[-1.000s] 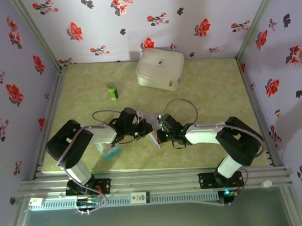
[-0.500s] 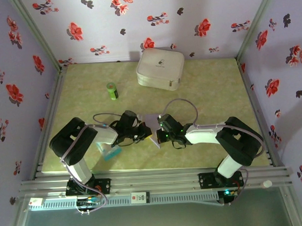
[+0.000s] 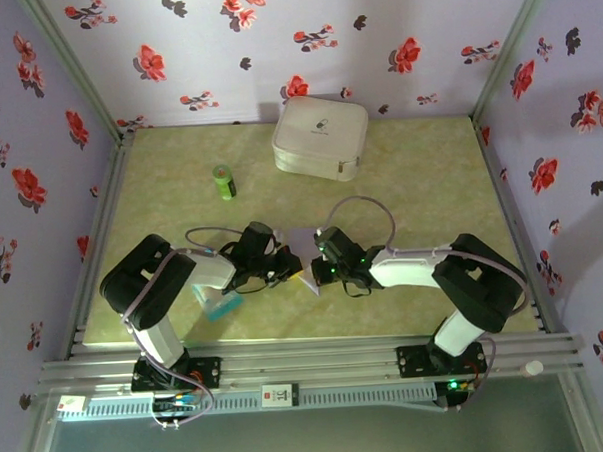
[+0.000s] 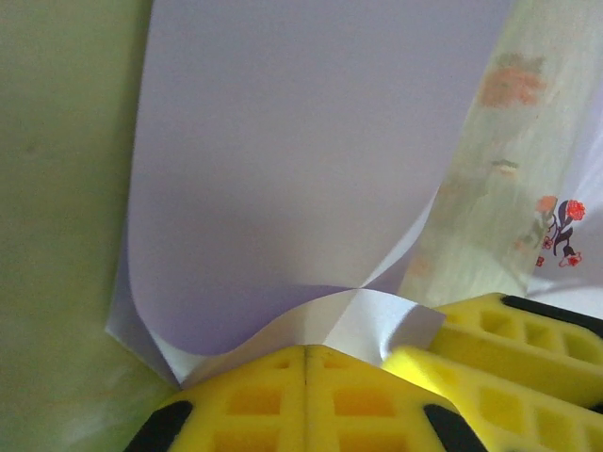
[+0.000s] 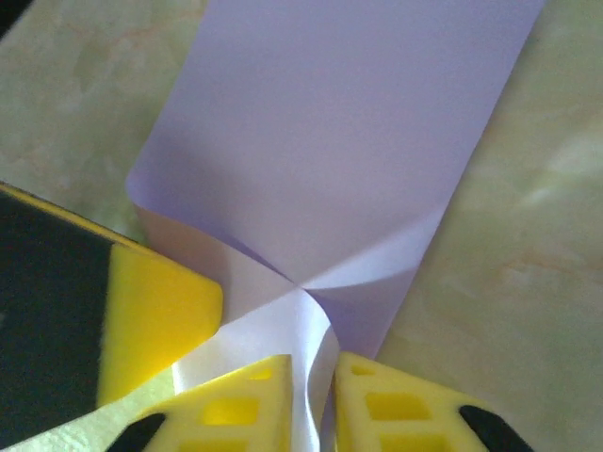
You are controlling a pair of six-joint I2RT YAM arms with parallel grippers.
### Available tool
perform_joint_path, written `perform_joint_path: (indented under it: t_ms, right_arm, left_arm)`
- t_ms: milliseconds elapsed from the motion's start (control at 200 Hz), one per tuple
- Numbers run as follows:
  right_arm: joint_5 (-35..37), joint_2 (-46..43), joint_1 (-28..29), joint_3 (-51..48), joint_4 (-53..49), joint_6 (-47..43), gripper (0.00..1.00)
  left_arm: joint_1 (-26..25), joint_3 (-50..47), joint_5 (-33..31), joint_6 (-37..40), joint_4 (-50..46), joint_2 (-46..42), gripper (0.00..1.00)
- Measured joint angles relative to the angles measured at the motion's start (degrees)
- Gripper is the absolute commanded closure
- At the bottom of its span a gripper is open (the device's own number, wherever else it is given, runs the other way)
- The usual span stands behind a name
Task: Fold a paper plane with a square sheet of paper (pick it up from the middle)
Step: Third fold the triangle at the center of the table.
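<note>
The paper's flap buckles into a standing curl at the fingers of the robot's right gripper, so that gripper should close and press the flap [image 3: 316,291] down with its fingertips.
The square sheet of paper [image 3: 301,237] is pale lavender and lies partly folded on the green table between the two arms. My left gripper [image 3: 290,267] is shut on its near edge, where a curled flap [image 4: 377,320] meets the closed yellow jaws of the left gripper [image 4: 306,350]. My right gripper [image 3: 320,271] faces it from the right. In the right wrist view the right gripper [image 5: 314,377] has its jaws slightly apart, with a fold of the sheet [image 5: 349,122] standing loose between them. The wide lavender panel [image 4: 301,151] stretches away from both grippers.
A white case [image 3: 320,137] sits at the back of the table, with a small green bottle [image 3: 223,181] to its left. A blue-and-white packet [image 3: 221,305] lies under the left arm. Flowered walls close in the table on three sides.
The right gripper's jaws have parted a little around the paper fold. The left gripper has moved slightly down, staying shut on the sheet.
</note>
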Motion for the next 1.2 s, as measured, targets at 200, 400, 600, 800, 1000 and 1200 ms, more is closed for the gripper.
perform_joint_path:
  t_ms: [200,400,600,800,1000,1200]
  right_arm:
    - [0.15,-7.45,-2.86,0.09,-4.5,3.28,0.66]
    - [-10.62,-8.52,-3.63,-0.46,-3.17,9.27,0.86]
    - [-17.73,-3.04,-1.14,-0.5,-0.87,13.22,0.94]
    - [-19.04,1.88,0.98,1.75,-2.03,13.66,0.95]
    - [-18.78,2.95,0.98,3.43,-3.17,13.64,0.95]
    - [-18.75,4.61,0.98,3.61,-4.37,13.64,0.95]
  left_arm:
    - [0.0,0.0,0.0,0.0,0.0,0.0,1.0]
    - [0.0,0.0,-0.07,0.0,0.0,0.0,1.0]
    - [-0.09,0.0,-0.31,0.0,0.0,0.0,1.0]
    - [-0.11,0.0,-0.39,0.0,0.0,0.0,1.0]
    - [-0.09,0.0,-0.42,0.0,0.0,0.0,1.0]
    - [-0.09,0.0,-0.42,0.0,0.0,0.0,1.0]
